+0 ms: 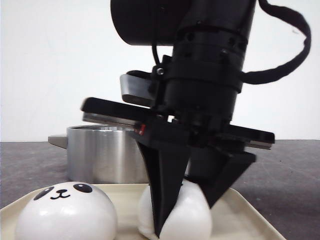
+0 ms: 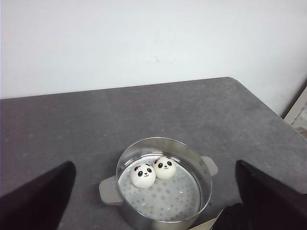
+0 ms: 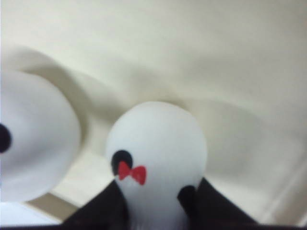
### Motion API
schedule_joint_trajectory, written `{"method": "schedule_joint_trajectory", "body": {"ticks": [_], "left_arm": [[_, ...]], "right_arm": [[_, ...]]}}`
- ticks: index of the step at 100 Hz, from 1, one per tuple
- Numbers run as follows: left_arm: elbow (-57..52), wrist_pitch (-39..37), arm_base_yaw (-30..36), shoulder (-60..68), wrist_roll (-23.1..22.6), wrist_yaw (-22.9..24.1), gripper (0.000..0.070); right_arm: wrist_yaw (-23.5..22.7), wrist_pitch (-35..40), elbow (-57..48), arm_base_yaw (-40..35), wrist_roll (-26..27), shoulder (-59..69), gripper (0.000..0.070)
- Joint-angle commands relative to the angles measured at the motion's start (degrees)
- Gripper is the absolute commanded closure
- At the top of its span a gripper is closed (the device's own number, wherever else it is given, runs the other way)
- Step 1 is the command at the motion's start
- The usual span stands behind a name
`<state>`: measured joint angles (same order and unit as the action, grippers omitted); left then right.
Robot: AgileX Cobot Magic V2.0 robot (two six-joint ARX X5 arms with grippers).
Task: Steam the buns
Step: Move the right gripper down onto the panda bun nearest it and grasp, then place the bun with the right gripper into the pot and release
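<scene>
I should use my right gripper to set the white panda bun down inside the steel steamer pot (image 1: 176, 144), next to the buns that are there.
My right gripper (image 1: 184, 220) is shut on a white panda bun (image 1: 192, 212) on the cream tray (image 1: 240, 215); its black fingers squeeze the bun's sides. In the right wrist view this bun (image 3: 158, 139) shows a black ear and a red bow between my fingers (image 3: 108, 208). I cannot tell whether it is lifted off the tray. A second bun (image 1: 65, 212) sits face-up on the tray to its left. Two more buns (image 2: 143, 175) (image 2: 165, 167) lie side by side in the steel steamer pot (image 2: 201, 163). My left gripper (image 2: 156, 165) is open and empty, high above the pot.
The steamer pot (image 1: 100, 155) stands just behind the tray on the dark grey table (image 2: 72, 120). A white wall is behind. The table's right edge (image 2: 268, 108) shows in the left wrist view, and a corner of the tray (image 2: 211, 223) lies beside the pot.
</scene>
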<state>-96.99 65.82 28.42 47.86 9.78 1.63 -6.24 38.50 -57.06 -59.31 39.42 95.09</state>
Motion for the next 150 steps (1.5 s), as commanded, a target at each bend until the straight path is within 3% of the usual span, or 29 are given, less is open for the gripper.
{"method": "schedule_joint_trajectory", "body": {"ticks": [1, 22, 42, 49, 65, 96, 130, 137, 150], "left_arm": [[-0.87, -0.61, 0.42, 0.26, -0.74, 0.11, 0.0022], [-0.87, -0.68, 0.42, 0.26, -0.79, 0.11, 0.0022], [-0.87, -1.55, 0.42, 0.26, -1.42, 0.11, 0.0022], [-0.87, -1.6, 0.42, 0.26, -1.4, 0.11, 0.0022], [-0.87, -1.6, 0.42, 0.28, -1.42, 0.11, 0.0022], [-0.87, -1.18, 0.42, 0.44, -1.38, 0.11, 0.0022], [-0.87, 0.0, 0.42, 0.44, -1.16, 0.13, 0.0022], [-0.87, 0.04, 0.42, 0.44, -1.16, 0.13, 0.0023], [-0.87, 0.33, 0.42, 0.44, -1.16, 0.13, 0.0023]], "right_arm": [[0.0, -0.13, -0.59, -0.85, -0.7, 0.87, 0.0688], [0.72, 0.46, -7.65, -3.93, -3.5, -9.09, 0.0688], [11.52, 0.55, -17.05, -3.17, -10.32, -13.49, 0.0691], [10.27, -0.02, -19.39, 0.7, -12.46, -13.0, 0.0691], [2.86, -2.91, -23.17, 9.51, -13.51, -7.17, 0.0693], [1.42, 3.17, -31.17, 19.89, -15.28, 9.88, 0.0693], [0.22, 5.25, -31.26, 21.57, -15.45, 18.6, 0.0688], [0.22, 5.29, -31.26, 21.57, -15.43, 18.82, 0.0612], [0.22, 4.79, -31.26, 21.57, -15.41, 18.82, 0.0242]]}}
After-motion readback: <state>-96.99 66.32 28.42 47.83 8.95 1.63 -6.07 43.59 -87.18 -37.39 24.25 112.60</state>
